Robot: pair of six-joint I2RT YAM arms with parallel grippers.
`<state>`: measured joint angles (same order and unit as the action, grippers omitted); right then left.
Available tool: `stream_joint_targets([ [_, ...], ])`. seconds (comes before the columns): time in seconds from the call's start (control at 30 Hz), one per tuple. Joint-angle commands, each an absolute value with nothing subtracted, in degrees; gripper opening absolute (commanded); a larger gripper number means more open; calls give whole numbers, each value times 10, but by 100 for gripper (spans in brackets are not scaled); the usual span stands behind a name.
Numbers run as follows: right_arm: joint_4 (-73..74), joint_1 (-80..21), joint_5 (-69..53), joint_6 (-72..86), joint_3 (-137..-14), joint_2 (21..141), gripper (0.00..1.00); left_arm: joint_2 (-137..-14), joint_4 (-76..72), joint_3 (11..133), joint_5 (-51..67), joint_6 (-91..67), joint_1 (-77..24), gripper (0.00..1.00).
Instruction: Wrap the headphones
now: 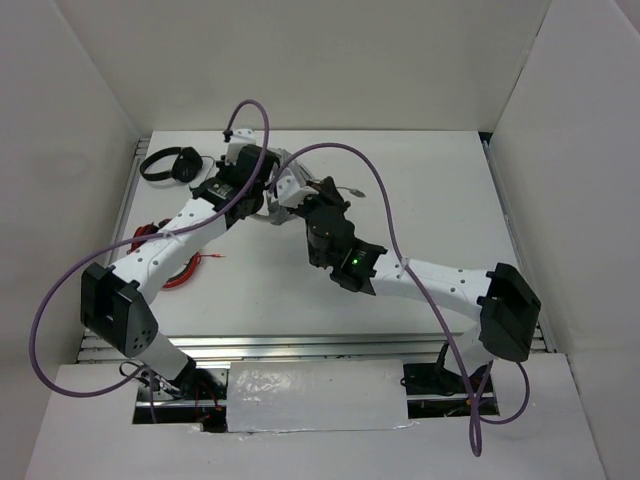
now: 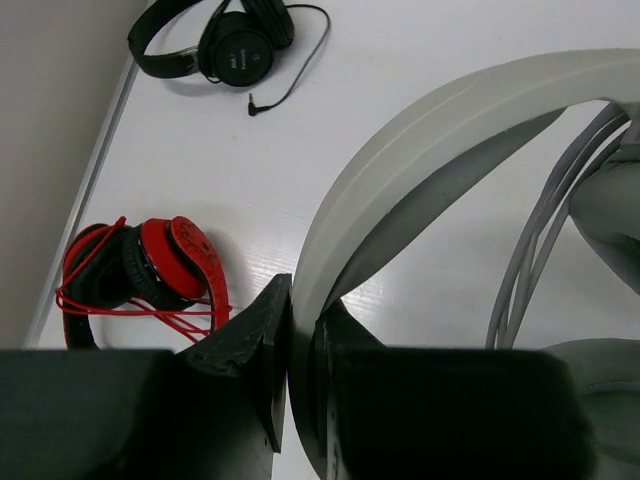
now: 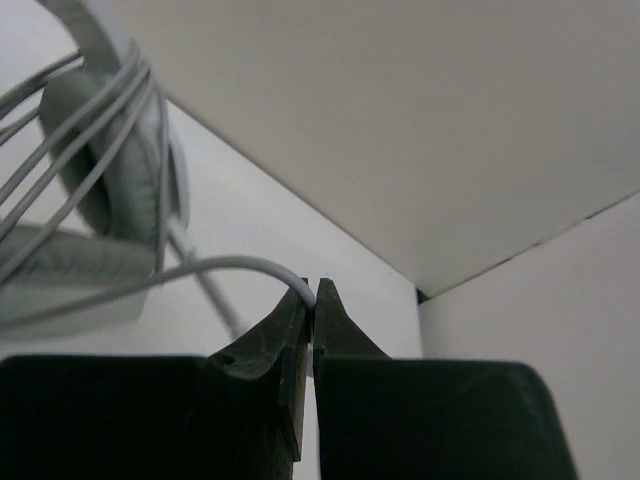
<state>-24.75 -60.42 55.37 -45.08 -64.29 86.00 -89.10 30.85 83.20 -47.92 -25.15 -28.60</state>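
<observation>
Next, my left gripper lets go of the light grey headphones on the bare white table [image 1: 287,231] [image 2: 455,220] beyond the loose wire of the red headphones.
The light grey headphones [image 1: 283,190] are held between the two arms at the back middle of the table. My left gripper [image 2: 305,315] is shut on their wide headband [image 2: 420,150]. Several turns of the thin grey cable [image 2: 535,250] lie around the earcups [image 3: 120,170]. My right gripper [image 3: 312,300] is shut on the cable [image 3: 240,266], which curves from the earcup into the fingertips. In the top view the right gripper [image 1: 318,200] is just right of the headphones, and the cable's plug end [image 1: 350,190] sticks out to its right.
Small black headphones [image 1: 172,163] lie at the back left corner, also in the left wrist view [image 2: 225,40]. Red headphones with red wire [image 2: 140,265] lie at the left edge [image 1: 165,255]. White walls enclose the table on three sides.
</observation>
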Motion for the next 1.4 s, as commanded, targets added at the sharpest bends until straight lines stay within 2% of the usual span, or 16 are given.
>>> stream_joint_targets([
  [0.0, -374, -588, 604, -582, -687, 872, 0, -881, 257, 822, -494, -201, -319, 0],
  [0.07, -432, -581, 595, -622, -684, 882, 0, -875, 233, 800, -453, -177, -323, 0],
  [0.17, -432, -557, 574, -618, -685, 896, 0, -855, 196, 754, -347, -152, -321, 0],
  [0.27, -366, -530, 537, -555, -692, 894, 0, -829, 154, 705, -237, -141, -316, 0],
  [0.37, -254, -505, 468, -444, -699, 863, 0, -805, 124, 660, -180, -138, -316, 0],
  [0.43, -156, -483, 366, -350, -702, 830, 2, -791, 105, 634, -156, -141, -314, 0],
  [0.53, -148, -434, 215, -277, -662, 785, 5, -774, 78, 599, -99, -139, -311, 0],
  [0.7, -110, -374, 91, -208, -635, 759, 9, -763, 58, 587, -48, -156, -286, 0],
  [0.87, -74, -321, 5, -158, -631, 760, 24, -752, 46, 581, 15, -164, -257, 0],
  [0.9, -63, -312, -13, -150, -632, 762, 32, -749, 45, 579, 19, -166, -253, 0],
  [1.0, -46, -287, -65, -138, -642, 770, 44, -750, 45, 576, 48, -168, -238, 0],
  [1.17, -33, -249, -141, -127, -671, 799, 49, -765, 39, 573, 94, -175, -222, 0],
  [1.23, -26, -243, -160, -127, -689, 824, 55, -775, 31, 571, 112, -179, -219, 0],
  [1.37, -4, -233, -176, -120, -723, 869, 56, -791, 28, 572, 140, -185, -201, 0],
])
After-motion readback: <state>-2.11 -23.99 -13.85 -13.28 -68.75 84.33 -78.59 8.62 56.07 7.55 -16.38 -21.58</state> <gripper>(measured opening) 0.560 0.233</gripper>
